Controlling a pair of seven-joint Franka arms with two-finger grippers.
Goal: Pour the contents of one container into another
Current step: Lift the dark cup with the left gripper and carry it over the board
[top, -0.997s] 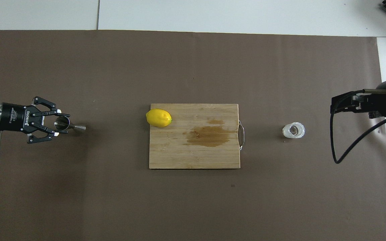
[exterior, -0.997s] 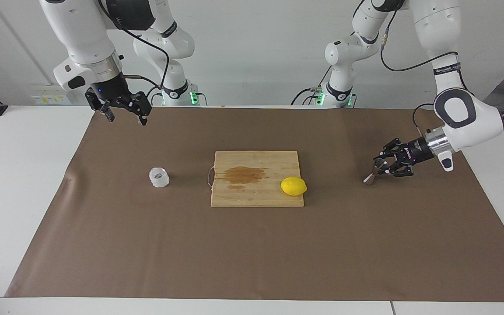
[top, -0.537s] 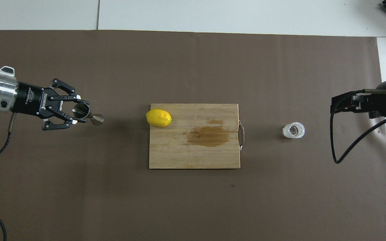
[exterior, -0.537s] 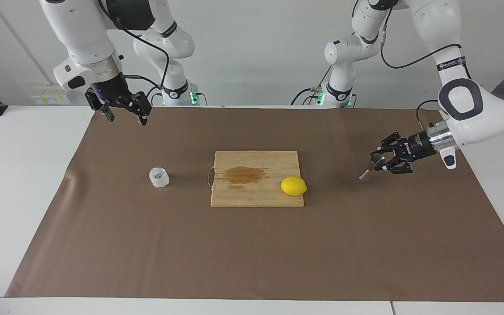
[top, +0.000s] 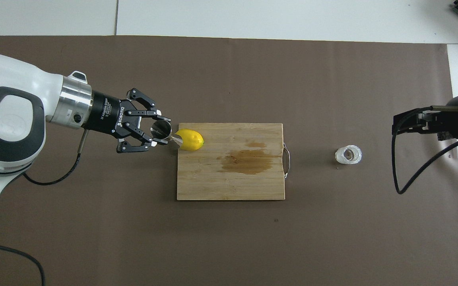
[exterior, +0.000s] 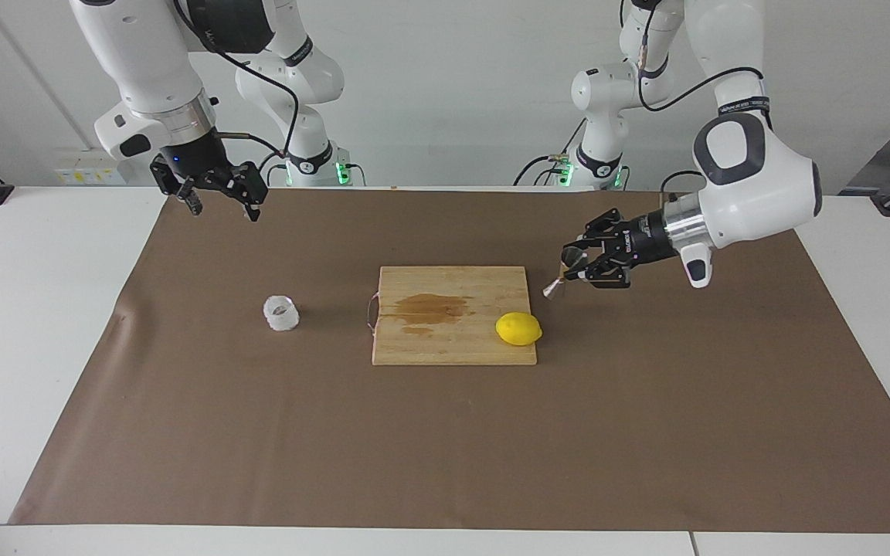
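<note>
The robot's left gripper will release the steel jigger on the wet brown stain of the wooden cutting board (top: 250, 160).
The steel jigger (exterior: 554, 287) (top: 162, 128) hangs tilted in the air with my left gripper (exterior: 580, 262) (top: 158, 133) shut on its upper cone. It is over the brown mat at the edge of the cutting board toward the left arm's end, close to the lemon. The squat ribbed glass cup (exterior: 281, 313) (top: 348, 155) stands on the mat toward the right arm's end, apart from both grippers. Up in the air, my right gripper (exterior: 221, 202) (top: 404, 123) is open and empty, over the mat near the right arm's base.
A wooden cutting board (exterior: 453, 347) (top: 229, 186) with a wet brown stain lies mid-table. A yellow lemon (exterior: 518, 329) (top: 191, 140) sits on its corner toward the left arm's end. A brown mat (exterior: 445, 448) covers the white table.
My left gripper has raised the jigger higher and carried it from the left arm's end toward the cutting board. The right arm has not moved.
</note>
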